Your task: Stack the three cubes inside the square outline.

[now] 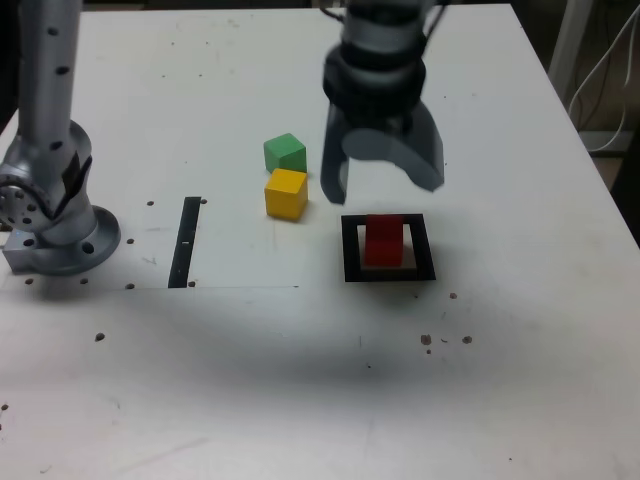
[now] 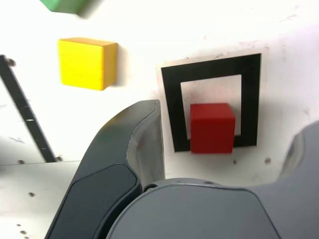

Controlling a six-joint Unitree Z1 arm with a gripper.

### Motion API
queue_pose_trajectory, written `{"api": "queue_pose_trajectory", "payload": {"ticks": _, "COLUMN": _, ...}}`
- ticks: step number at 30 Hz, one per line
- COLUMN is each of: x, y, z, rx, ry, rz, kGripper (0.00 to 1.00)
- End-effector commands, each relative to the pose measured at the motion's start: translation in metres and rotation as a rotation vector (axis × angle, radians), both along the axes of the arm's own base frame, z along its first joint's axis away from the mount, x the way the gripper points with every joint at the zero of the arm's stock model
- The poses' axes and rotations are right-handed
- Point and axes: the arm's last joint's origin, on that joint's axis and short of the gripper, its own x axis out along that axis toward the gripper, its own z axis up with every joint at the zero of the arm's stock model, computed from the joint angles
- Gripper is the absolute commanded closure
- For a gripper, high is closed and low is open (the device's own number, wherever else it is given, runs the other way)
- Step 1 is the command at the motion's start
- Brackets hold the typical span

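The robot's gripper will close on the opposite sides of the yellow cube (image 1: 287, 196) (image 2: 88, 64), since the red cube is already inside the square outline.
The red cube (image 1: 383, 240) (image 2: 212, 127) sits inside the black square outline (image 1: 350, 250) (image 2: 170, 94), nothing touching it. My gripper (image 1: 385, 182) (image 2: 224, 144) hangs just above and behind it, jaws spread wide and empty, one finger (image 2: 134, 144) on each side of the cube in the wrist view. The yellow cube (image 1: 286, 193) (image 2: 87, 62) rests on the table to the exterior view's left of the outline. Just behind it stands the green cube (image 1: 285, 153) (image 2: 65, 5), only partly in the wrist view.
A narrow black strip (image 1: 185, 242) (image 2: 27, 117) lies on the white table (image 1: 300, 380) further to the exterior view's left. The arm's grey base (image 1: 50, 215) stands at the left edge. Cables hang beyond the table's right edge.
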Motion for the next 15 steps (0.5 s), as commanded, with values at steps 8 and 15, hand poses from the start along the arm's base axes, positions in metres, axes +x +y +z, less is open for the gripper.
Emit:
{"api": "queue_pose_trajectory", "payload": {"ticks": 8, "x": -0.042, "y": 0.033, "z": 0.0, "rx": 0.016, "ry": 0.056, "rz": 0.005, "kGripper": 0.01}}
{"api": "queue_pose_trajectory", "payload": {"ticks": 15, "x": -0.06, "y": 0.054, "z": -0.023, "rx": 0.009, "ry": 0.111, "rz": 0.05, "kGripper": 0.02}}
